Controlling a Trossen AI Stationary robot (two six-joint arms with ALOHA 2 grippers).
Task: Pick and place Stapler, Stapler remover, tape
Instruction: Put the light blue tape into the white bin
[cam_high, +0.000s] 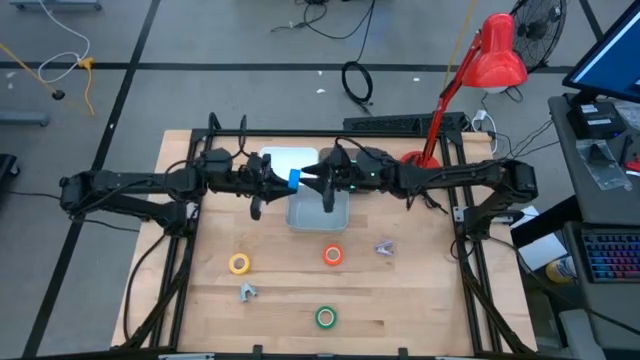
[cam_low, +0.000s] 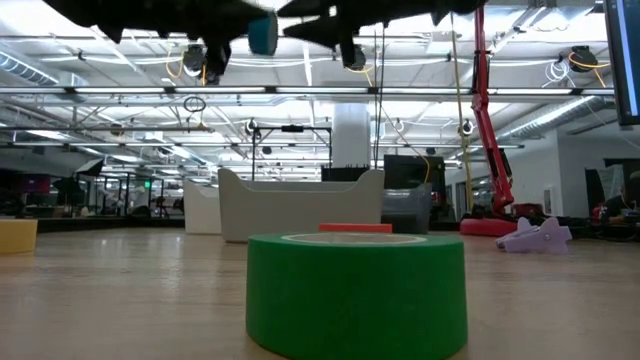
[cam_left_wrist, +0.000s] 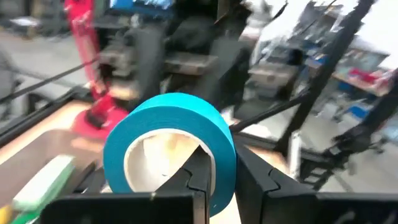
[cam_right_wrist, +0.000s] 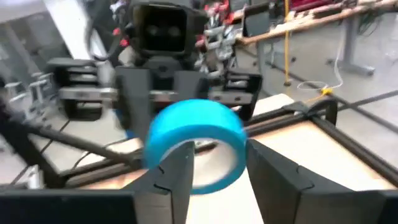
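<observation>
Next, I let go of the blue tape roll with my left gripper inside the white tray (cam_high: 277, 182), close to its near edge. The blue roll is still up above the tray.
The blue tape roll (cam_high: 294, 180) is up in the air over the white tray (cam_high: 318, 215), between both grippers. My left gripper (cam_high: 283, 183) is shut on it (cam_left_wrist: 171, 134). My right gripper (cam_high: 307, 180) is open, with one finger in the roll's open centre and one outside its wall (cam_right_wrist: 196, 134). I cannot tell if the right fingers touch it. The yellow roll (cam_high: 239, 263), orange-red roll (cam_high: 333, 255) and green roll (cam_high: 326, 318) lie flat on the table. A small grey tool (cam_high: 248, 291) and a pale lilac one (cam_high: 385, 247) lie near them. My left gripper pinches the blue roll's wall (cam_left_wrist: 217, 171), one finger inside the open centre and one outside. The fingers come level from the table's left. The roll is lifted clear above the tray, standing on edge.
A red desk lamp (cam_high: 490, 60) stands with its base (cam_high: 415, 158) at the table's far right. A pale green and white object (cam_left_wrist: 43, 183) lies in the tray. In the low view the green roll (cam_low: 356, 295) is nearest and the tray (cam_low: 300, 205) sits behind it.
</observation>
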